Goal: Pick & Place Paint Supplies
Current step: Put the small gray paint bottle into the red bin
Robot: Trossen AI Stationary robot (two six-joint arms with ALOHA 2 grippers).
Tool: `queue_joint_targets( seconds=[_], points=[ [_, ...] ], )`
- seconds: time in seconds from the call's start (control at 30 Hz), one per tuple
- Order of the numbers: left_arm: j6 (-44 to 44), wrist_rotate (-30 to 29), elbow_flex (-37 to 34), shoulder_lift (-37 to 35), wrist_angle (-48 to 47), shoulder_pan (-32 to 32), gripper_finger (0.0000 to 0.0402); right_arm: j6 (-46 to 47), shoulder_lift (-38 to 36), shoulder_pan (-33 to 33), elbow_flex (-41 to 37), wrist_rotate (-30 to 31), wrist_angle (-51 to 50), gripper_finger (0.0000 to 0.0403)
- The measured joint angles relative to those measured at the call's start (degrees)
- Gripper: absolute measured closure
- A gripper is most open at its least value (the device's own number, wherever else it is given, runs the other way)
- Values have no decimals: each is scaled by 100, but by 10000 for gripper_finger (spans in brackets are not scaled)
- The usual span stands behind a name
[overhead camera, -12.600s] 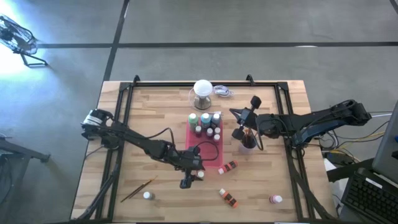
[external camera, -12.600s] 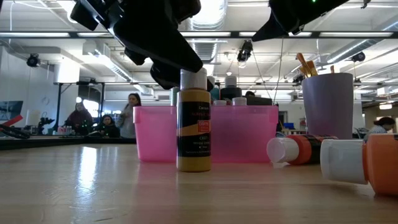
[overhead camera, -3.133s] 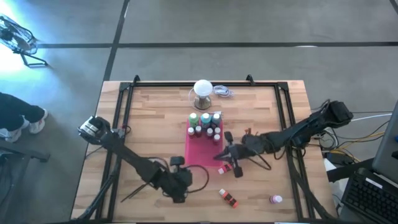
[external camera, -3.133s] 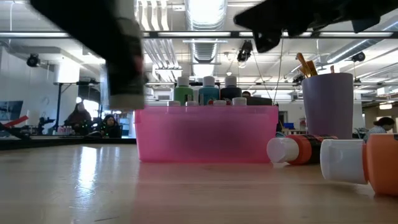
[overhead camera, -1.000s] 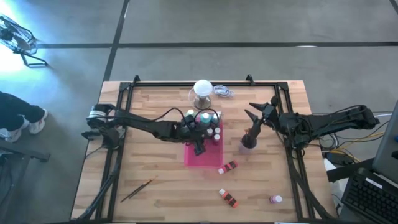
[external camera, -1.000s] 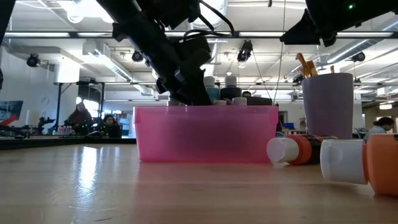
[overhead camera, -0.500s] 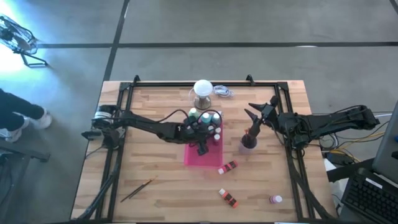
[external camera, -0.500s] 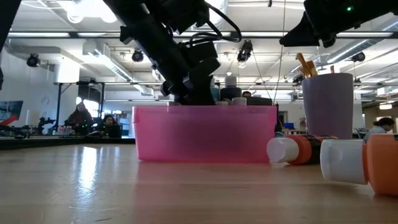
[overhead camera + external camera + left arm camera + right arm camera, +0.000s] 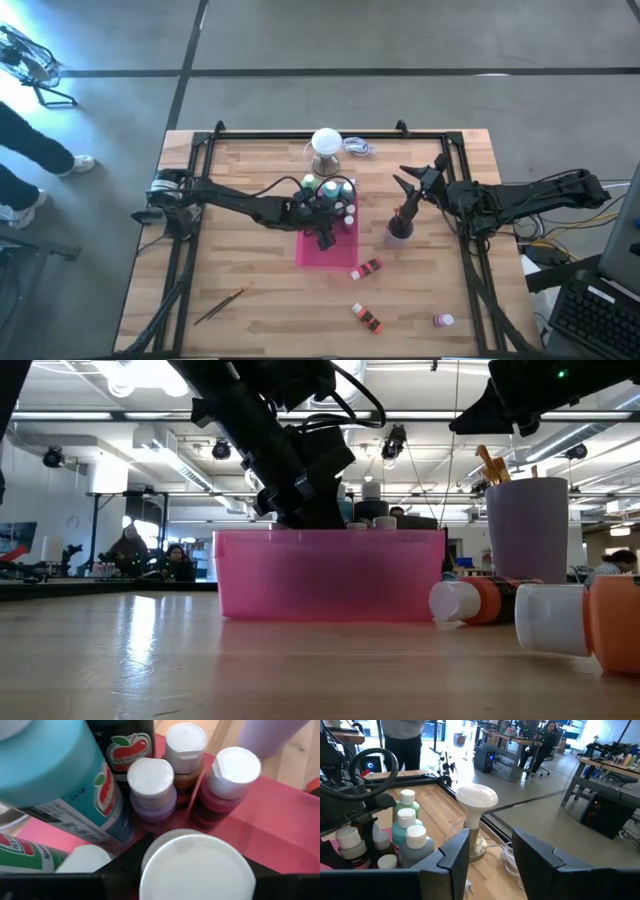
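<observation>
Next, I set free the small white-capped bottle from my left gripper on the pink tray's bottom beside the dark red bottle [image 9: 336, 237] [image 9: 237, 852].
The pink tray [image 9: 327, 245] holds several white-capped paint bottles, among them a large teal one [image 9: 60, 785], a purple one [image 9: 150, 780], a brown one [image 9: 185, 745] and a dark red one [image 9: 232, 770]. My left gripper [image 9: 325, 236] reaches down into the tray, shut on a small white-capped bottle [image 9: 195, 870]. My right gripper [image 9: 420, 173] hangs open above the purple cup [image 9: 398, 228], which holds brushes. A brush [image 9: 222, 305] and three small bottles [image 9: 368, 268] [image 9: 367, 318] [image 9: 441, 320] lie on the table. My left gripper pinches the small bottle between its two fingers [image 9: 55, 887], which stand on either side just under the white cap [image 9: 195, 865]. The fingers come from above, pointing down into the tray. The cap and the tray wall hide the bottle's body and whether its bottom rests on the tray.
A lamp with a white bulb on a metal base [image 9: 326, 148] stands just beyond the tray. In the low view two orange bottles [image 9: 480, 600] [image 9: 590, 622] lie right of the tray [image 9: 330, 575], in front of the purple cup [image 9: 527, 530]. Black rails [image 9: 200, 160] frame the table.
My left gripper, now shut on the small bottle, has moved from in front of the tray down into it, toward the table's far edge, then stayed put. A person on the floor left of the table has walked on.
</observation>
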Motion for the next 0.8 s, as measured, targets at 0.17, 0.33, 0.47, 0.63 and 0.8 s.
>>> queue_joint_targets(
  seconds=[0.17,0.33,0.47,0.63,0.8],
  points=[
    [-198,254,15,0,1,-130,252,0,0,0,0,0,0,245],
    [-207,482,149,21,-25,-411,252,3,0,0,0,0,-7,232],
    [116,126,314,16,-309,-476,252,4,9,-2,0,0,-13,225],
    [68,-187,364,28,-839,-326,252,22,45,-2,-2,-1,-22,219],
    [31,-360,374,15,-821,-256,252,22,80,-2,-2,0,-18,221]
  ],
)
